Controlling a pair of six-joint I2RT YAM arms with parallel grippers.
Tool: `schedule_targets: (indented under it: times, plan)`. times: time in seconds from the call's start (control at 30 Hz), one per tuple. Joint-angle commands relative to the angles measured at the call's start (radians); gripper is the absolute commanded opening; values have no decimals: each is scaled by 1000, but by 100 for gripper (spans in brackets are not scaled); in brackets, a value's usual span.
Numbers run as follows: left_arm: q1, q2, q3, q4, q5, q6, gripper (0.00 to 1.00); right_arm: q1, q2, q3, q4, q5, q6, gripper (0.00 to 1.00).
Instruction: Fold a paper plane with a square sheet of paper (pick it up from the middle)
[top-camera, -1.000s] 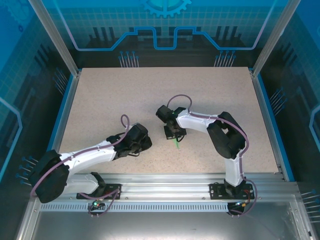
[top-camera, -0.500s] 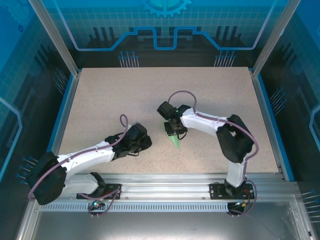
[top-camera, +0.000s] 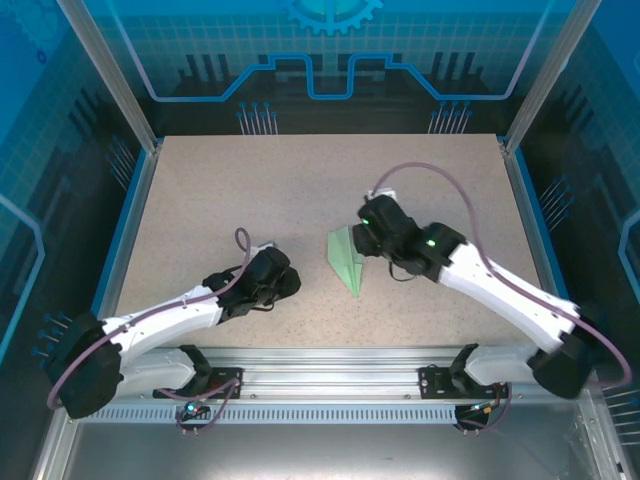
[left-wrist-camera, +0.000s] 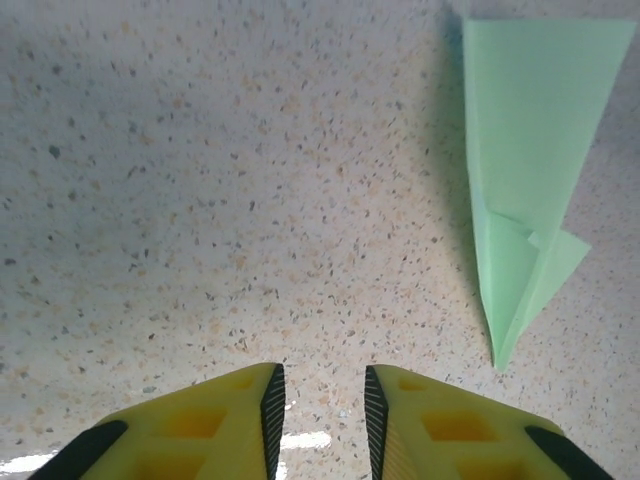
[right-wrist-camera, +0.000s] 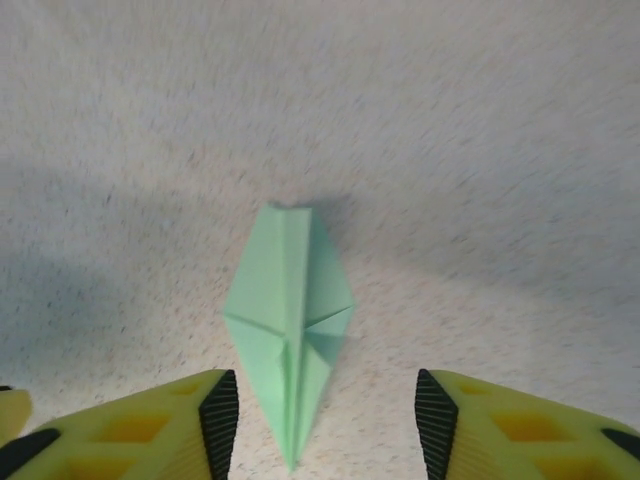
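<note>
The paper plane's fold is off-centre from my open right fingers, so I need to align and pinch the fold (right-wrist-camera: 292, 350) beside the wing creases.
The square sheet of paper stands folded into a pale mint-green paper plane (top-camera: 346, 261), a narrow dart lying flat on the speckled table near its middle, tip toward the arms' bases. My right gripper (top-camera: 363, 243) hovers just right of it, open. In the right wrist view the paper plane (right-wrist-camera: 289, 322) lies free on the table, its tip reaching between the gripper (right-wrist-camera: 327, 415) fingers nearer the left one, touching neither. My left gripper (top-camera: 289, 283) sits to the plane's left. The left wrist view shows this gripper (left-wrist-camera: 322, 410) slightly open on nothing, the plane (left-wrist-camera: 528, 150) at upper right.
The speckled tabletop (top-camera: 240, 190) has blue side rails and an aluminium frame rail (top-camera: 330, 365) along its near edge. Cage posts and transparent blue panels stand round the table. No other loose objects lie on it.
My right gripper has opened and let go of the plane, then swung to the right as its arm folded back, the elbow swinging out to the right. The plane now lies flat. The left gripper opened slightly.
</note>
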Motion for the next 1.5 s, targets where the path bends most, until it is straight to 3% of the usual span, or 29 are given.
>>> schedule_targets:
  times: [0.0,0.1,0.2,0.27,0.33,0.47,0.6,0.7,0.97,1.2,1.3,1.47]
  plan:
    - [3,-66,-6,-33,-83,54,34,-5,-140,-98,58,232,-81,65]
    - [4,-126,-24,-40,-126,75,38,-84,-231,-184,96,259,-124,75]
    - [5,-178,-38,-58,-167,92,43,-225,-271,-237,77,146,-115,83]
    - [5,-207,-45,-70,-185,103,44,-343,-275,-265,81,-54,-130,84]
    - [7,-228,-53,-81,-201,106,46,-454,-254,-314,153,-414,-170,81]
    - [8,-238,-64,-87,-200,98,49,-440,-109,-350,272,-706,-89,72]
    - [9,-238,-75,-85,-190,73,49,-309,109,-310,312,-718,-53,68]
    - [9,-238,-80,-81,-174,68,49,-229,242,-233,283,-618,-41,67]
    - [11,-253,-84,-98,-167,65,50,-140,495,-72,200,-471,-44,67]
    - [10,-271,-89,-116,-173,64,50,-88,561,-5,157,-426,-47,63]
    - [12,-279,-89,-123,-173,63,50,-70,515,-22,155,-334,-28,63]
    - [12,-300,-103,-126,-176,54,50,-109,457,-49,159,-302,-10,66]
